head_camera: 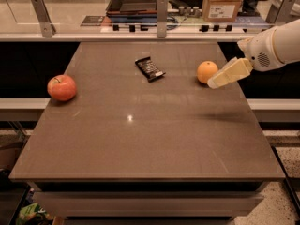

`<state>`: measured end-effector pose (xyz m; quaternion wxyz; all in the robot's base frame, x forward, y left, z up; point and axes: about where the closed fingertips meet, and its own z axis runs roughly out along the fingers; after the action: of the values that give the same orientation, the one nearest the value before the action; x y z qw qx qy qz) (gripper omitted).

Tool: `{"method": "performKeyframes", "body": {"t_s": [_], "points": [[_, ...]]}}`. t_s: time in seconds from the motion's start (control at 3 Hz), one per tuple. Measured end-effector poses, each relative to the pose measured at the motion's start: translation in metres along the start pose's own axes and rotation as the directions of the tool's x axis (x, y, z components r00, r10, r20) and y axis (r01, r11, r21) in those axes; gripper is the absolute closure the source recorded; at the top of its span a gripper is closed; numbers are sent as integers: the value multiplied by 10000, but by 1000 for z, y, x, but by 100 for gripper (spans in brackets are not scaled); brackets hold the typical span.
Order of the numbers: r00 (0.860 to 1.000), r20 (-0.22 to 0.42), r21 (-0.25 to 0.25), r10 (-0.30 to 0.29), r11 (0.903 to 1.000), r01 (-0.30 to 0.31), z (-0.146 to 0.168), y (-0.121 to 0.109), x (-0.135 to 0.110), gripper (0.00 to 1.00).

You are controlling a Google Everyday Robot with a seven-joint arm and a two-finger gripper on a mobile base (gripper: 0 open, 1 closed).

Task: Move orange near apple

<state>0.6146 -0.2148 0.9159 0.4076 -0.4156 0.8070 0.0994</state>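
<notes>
Next, I grip the side of the orange (213, 73) facing away from the red apple.
The orange (206, 71) sits on the brown table (145, 139) at the right, toward the back. The red apple (61, 87) sits at the table's left edge, far from the orange. My gripper (216, 82) comes in from the right on a white arm; its pale fingers lie just right of the orange, their tips almost touching it, slightly above the tabletop. It holds nothing.
A dark snack packet (149, 68) lies on the table between the two fruits, toward the back. Behind the table runs a counter with a dark tray (133, 3), a cardboard box (221, 3) and metal posts (162, 15).
</notes>
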Motion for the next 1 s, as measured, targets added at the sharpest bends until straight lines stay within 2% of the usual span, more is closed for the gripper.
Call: {"method": "performKeyframes", "body": {"t_s": [0.67,1.0], "points": [[10000,-96,-25,1,10000,-1,2,0,0,0],[9995,183,-191,264,9995,-260,19,-7,9,0]]}}
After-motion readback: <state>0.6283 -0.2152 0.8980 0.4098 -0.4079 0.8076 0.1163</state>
